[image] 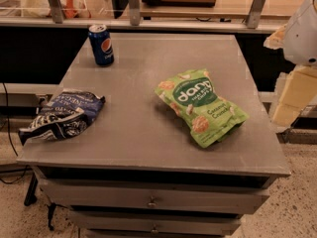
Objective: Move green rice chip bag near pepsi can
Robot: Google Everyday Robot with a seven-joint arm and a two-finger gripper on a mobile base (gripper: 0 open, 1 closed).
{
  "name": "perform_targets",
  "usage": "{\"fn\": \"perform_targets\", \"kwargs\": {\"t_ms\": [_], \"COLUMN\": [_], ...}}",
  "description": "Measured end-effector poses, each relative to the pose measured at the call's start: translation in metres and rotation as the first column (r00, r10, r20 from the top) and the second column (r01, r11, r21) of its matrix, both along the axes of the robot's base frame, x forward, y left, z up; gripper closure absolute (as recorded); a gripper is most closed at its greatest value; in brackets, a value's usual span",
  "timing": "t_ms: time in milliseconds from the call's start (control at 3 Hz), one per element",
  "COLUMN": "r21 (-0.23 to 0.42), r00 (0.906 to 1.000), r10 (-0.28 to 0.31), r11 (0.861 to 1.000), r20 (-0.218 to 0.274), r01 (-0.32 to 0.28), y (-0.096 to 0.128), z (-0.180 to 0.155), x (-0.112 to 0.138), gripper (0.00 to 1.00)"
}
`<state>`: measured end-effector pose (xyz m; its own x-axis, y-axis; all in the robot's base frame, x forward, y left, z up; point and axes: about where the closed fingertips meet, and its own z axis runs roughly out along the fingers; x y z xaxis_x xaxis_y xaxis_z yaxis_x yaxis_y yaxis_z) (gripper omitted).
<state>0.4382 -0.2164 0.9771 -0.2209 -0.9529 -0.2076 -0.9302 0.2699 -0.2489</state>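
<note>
The robot's gripper needs to next go to the green rice chip bag's middle (211, 104), beside the bag's white lettering, and close there.
The green rice chip bag (200, 106) lies flat on the grey table (129, 128), right of centre, with its white "dang" lettering facing up. The pepsi can (101, 44) stands upright at the table's far left corner, well apart from the bag. My gripper (291, 99) is at the right edge of the view, beyond the table's right side, to the right of the green bag and not touching it. The white arm (302, 31) shows above it. The gripper holds nothing that I can see.
A dark blue and white chip bag (63, 116) lies crumpled at the table's left edge, partly overhanging it. Drawers (151, 201) sit under the tabletop. A counter with metal posts (133, 6) runs behind the table.
</note>
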Motion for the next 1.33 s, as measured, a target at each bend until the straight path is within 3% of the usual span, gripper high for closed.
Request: {"fn": "perform_targets", "kwargs": {"t_ms": [333,667,1000,1333], "r21": [0.008,0.084,0.197,0.271], "r00": [1.0000,0.9998,0.9978,0.9931], "r10": [0.000,-0.020,-0.064,-0.105], "r11": [1.000,0.996,0.978,0.956], "r20": [0.003,0.006,-0.015,-0.052], "r01": [0.000,0.019,0.066,0.115], "y": [0.002,0.014,0.035,0.057], "z": [0.000,-0.012,-0.036,-0.061], "x": [0.001,0.008,0.015,0.024], "gripper": [0.00,0.00,0.00,0.00]}}
